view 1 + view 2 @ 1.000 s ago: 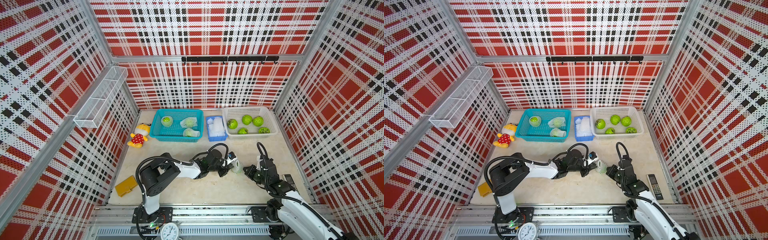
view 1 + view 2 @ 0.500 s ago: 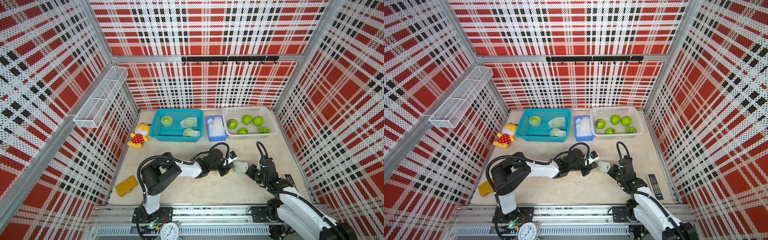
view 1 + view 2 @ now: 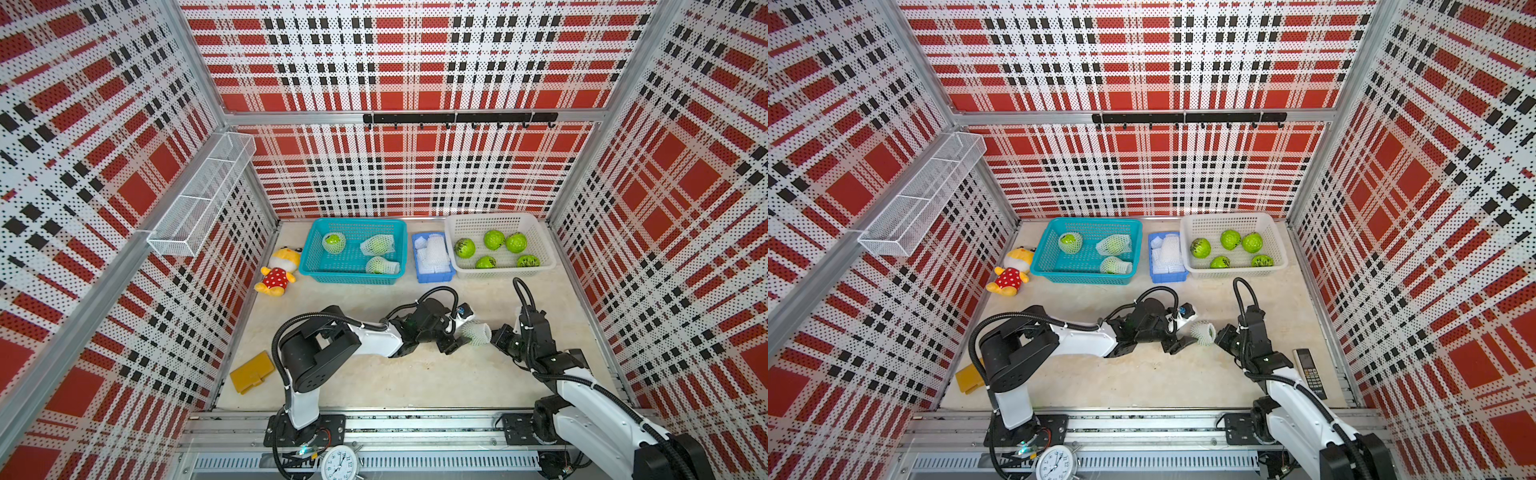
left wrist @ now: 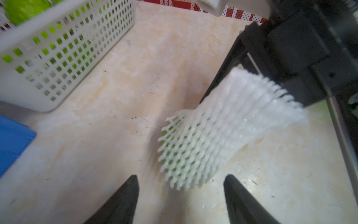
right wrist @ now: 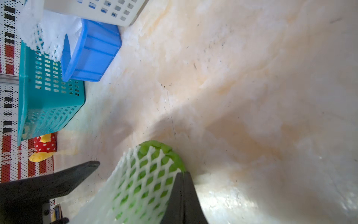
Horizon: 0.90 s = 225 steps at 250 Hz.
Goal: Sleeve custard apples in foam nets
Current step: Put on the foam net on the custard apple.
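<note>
The custard apple sticks out from the net's rim and the slack trails toward my right gripper, so I should use my left gripper to pinch and pull the net (image 4: 192, 160) toward itself.
A custard apple (image 5: 155, 147) sits inside a white foam net (image 3: 477, 333) (image 3: 1203, 332) just above the table, between the two arms. My right gripper (image 3: 494, 334) (image 5: 182, 173) is shut, pinching the net's edge (image 5: 139, 184) beside the fruit. My left gripper (image 3: 462, 331) (image 4: 181, 176) is open, its fingertips (image 4: 133, 180) spread on either side of the net's near end (image 4: 203, 145) and not touching it. Several bare custard apples (image 3: 493, 240) lie in the white basket (image 3: 498, 218). Spare foam nets (image 3: 434, 253) fill the blue tray.
A teal basket (image 3: 357, 222) at the back holds three sleeved fruits. A plush toy (image 3: 278, 272) and a yellow block (image 3: 252, 371) lie at the left. A remote (image 3: 1308, 372) lies by the right arm. A clock (image 3: 338, 463) stands on the front rail.
My left gripper has opened and let go of the net. The right gripper stays shut on the net, which has shifted a little to the right.
</note>
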Motion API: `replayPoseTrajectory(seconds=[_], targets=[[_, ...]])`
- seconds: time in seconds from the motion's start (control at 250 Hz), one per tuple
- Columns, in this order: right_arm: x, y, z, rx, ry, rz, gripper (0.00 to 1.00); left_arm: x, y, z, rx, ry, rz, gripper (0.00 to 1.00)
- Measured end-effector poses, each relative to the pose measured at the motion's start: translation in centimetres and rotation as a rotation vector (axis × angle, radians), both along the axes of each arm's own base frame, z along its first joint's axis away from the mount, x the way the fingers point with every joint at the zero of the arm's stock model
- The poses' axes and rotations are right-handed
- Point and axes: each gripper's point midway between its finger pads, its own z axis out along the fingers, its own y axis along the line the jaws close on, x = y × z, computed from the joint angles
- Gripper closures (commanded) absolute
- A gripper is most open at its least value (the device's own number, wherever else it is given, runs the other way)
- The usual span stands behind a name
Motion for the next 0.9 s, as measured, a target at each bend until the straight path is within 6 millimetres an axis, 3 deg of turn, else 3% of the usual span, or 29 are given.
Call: replayPoseTrajectory(seconds=[0.232,0.44,0.9], targets=[[0.0,0.1,0.1,-0.001,-0.005,0.007,1.0,0.1,-0.3,0.7,0.01,-0.063,-0.022,0.37],[0.0,0.1,-0.2,-0.007,0.008,0.013,1.0,0.4,-1.5,1.4,-0.009,-0.08,-0.053,0.4],[0.7,0.3,0.1,-0.01,-0.002,0.02,1.0,-1.3,-2.1,0.2,-0.018,-0.028,-0.157,0.64]])
